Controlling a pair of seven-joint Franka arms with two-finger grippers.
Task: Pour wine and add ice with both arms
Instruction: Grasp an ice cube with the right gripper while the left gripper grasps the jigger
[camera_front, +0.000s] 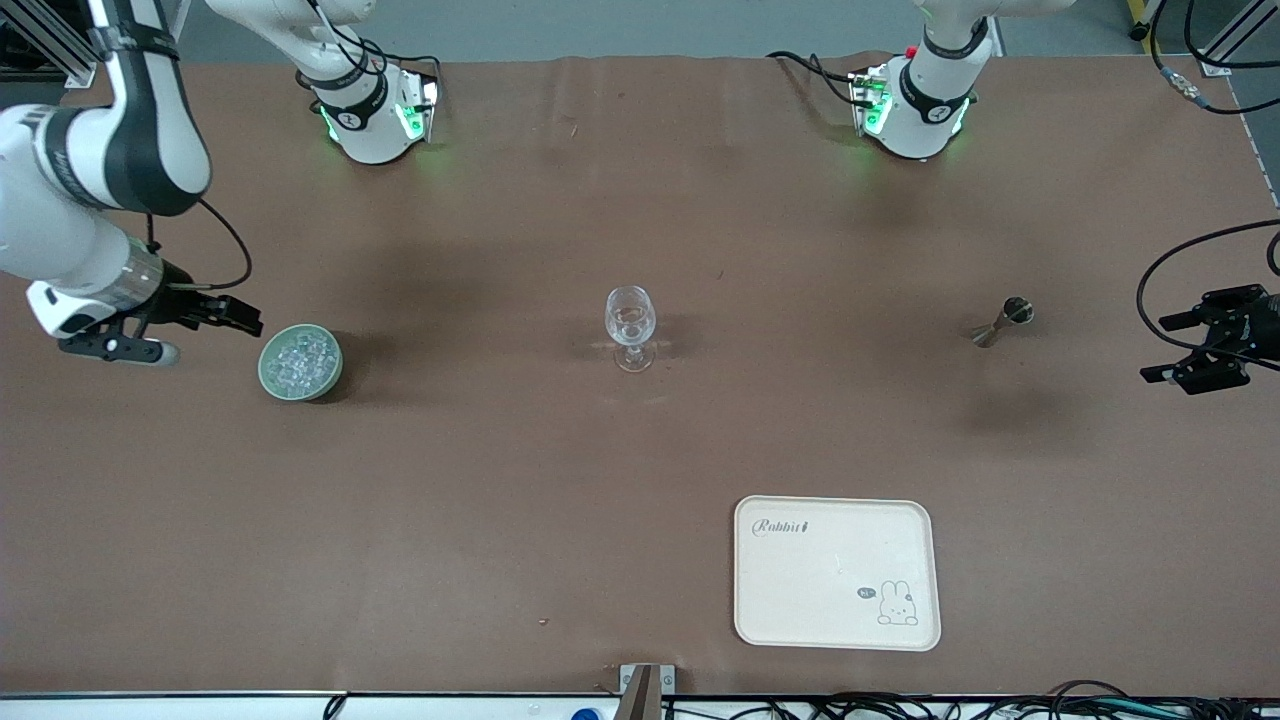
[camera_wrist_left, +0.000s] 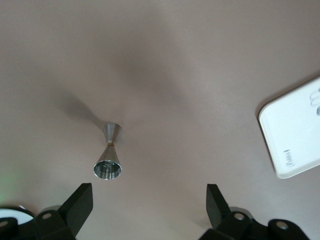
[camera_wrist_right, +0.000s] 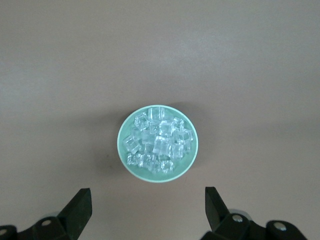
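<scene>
The robot's left gripper needs to close on the narrow middle (camera_front: 1000, 324) (camera_wrist_left: 110, 144) of the metal jigger, where its two cups meet.
A clear stemmed wine glass (camera_front: 630, 338) stands upright at the table's middle. A pale green round dish (camera_front: 266, 374) holds a heap of small clear ice cubes (camera_front: 300, 357) toward the right arm's end. My right gripper (camera_front: 208, 336) is open and empty, up in the air just beside the dish. In the right wrist view the dish (camera_wrist_right: 120, 145) and the ice (camera_wrist_right: 158, 141) lie ahead of the open gripper (camera_wrist_right: 148, 205). A metal jigger (camera_front: 1003, 322) stands toward the left arm's end. My left gripper (camera_front: 1157, 349) is open and empty beside it. The left wrist view shows the jigger (camera_wrist_left: 109, 156) ahead of the gripper (camera_wrist_left: 149, 205).
A cream tray (camera_front: 837, 572) with a rabbit drawing lies nearer to the front camera than the jigger; its corner shows in the left wrist view (camera_wrist_left: 295, 135). Brown table surface stretches between the dish, glass and jigger. Black cables hang near the left gripper.
</scene>
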